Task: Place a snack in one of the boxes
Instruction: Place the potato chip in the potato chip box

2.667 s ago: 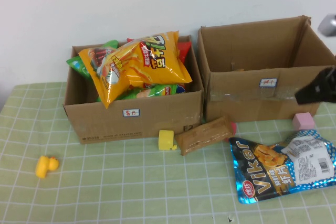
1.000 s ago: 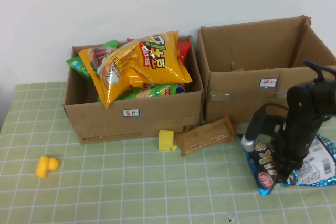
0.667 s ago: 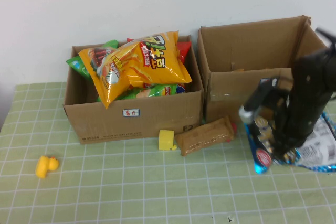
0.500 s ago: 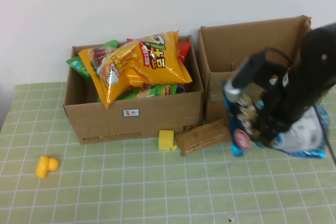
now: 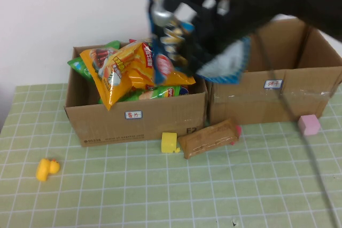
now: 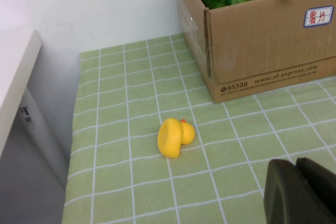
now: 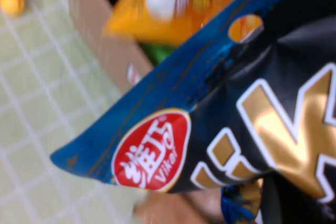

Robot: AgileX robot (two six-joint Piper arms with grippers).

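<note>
The Viker snack bag will go down over the green bag at the filled box's back edge (image 5: pixel 100 44), where I should set it with my right gripper.
A blue and black Viker snack bag (image 5: pixel 166 46) hangs in the air over the right end of the left box (image 5: pixel 133 124), just in front of the orange bag (image 5: pixel 125 68) piled in it. My right gripper (image 5: pixel 193 52) is shut on the snack bag, and its dark arm reaches in from the upper right. The right wrist view shows the bag (image 7: pixel 236 103) close up, pinched at my right gripper (image 7: pixel 262 198), with the left box below. The right box (image 5: pixel 256 92) stands open beside it. My left gripper (image 6: pixel 300 182) is shut and empty, low over the cloth.
A brown snack bar (image 5: pixel 208 138) and a yellow block (image 5: pixel 169 142) lie in front of the boxes. A pink block (image 5: pixel 309 124) sits by the right box. A yellow duck (image 5: pixel 45 168) (image 6: pixel 176 137) rests on the green checked cloth at the left.
My right gripper closed on the snack bag on the cloth at the right, lifted it, and swung it up and left over the left box.
</note>
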